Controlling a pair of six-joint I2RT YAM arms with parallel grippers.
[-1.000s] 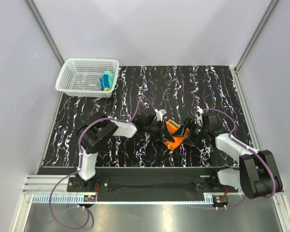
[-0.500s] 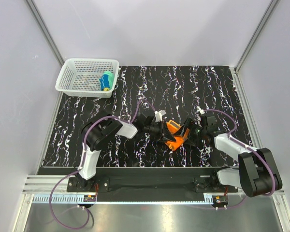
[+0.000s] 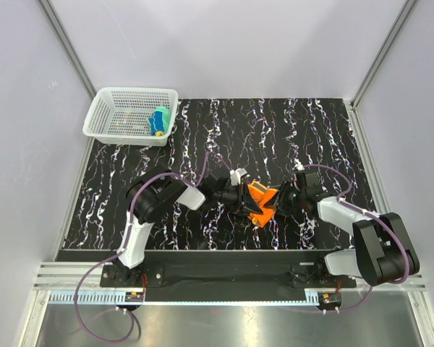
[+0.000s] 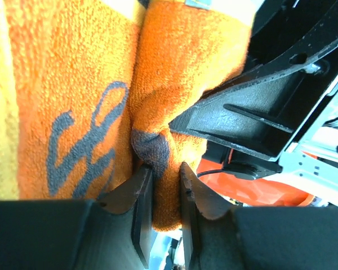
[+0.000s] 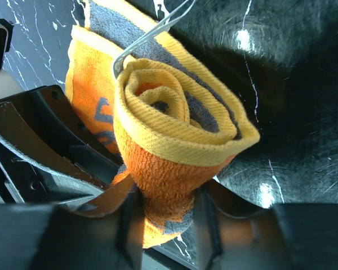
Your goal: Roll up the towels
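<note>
The orange towel's roll bunches up where both grippers pinch it close together, so I should open my left gripper and grab the roll's near end (image 3: 260,220).
The orange towel (image 3: 260,200) lies mid-table as a loose roll between both grippers. Its grey marks show in the left wrist view (image 4: 73,84), and its coiled end with a yellow hem shows in the right wrist view (image 5: 180,121). My left gripper (image 3: 240,197) comes in from the left and is shut (image 4: 163,171) on a fold of the orange cloth. From the right, my right gripper (image 3: 278,202) is shut (image 5: 168,199) on the lower part of the roll. The yellow and teal towel (image 3: 159,121) sits rolled in the basket.
The white mesh basket (image 3: 116,116) stands at the table's back left corner. Grey walls close off the left, back and right sides. The two grippers' fingers sit almost against each other around the cloth.
My right gripper has narrowed from wide open onto the roll's end. The left gripper has shifted slightly to the right with its fold, and the towel is more bunched between them.
</note>
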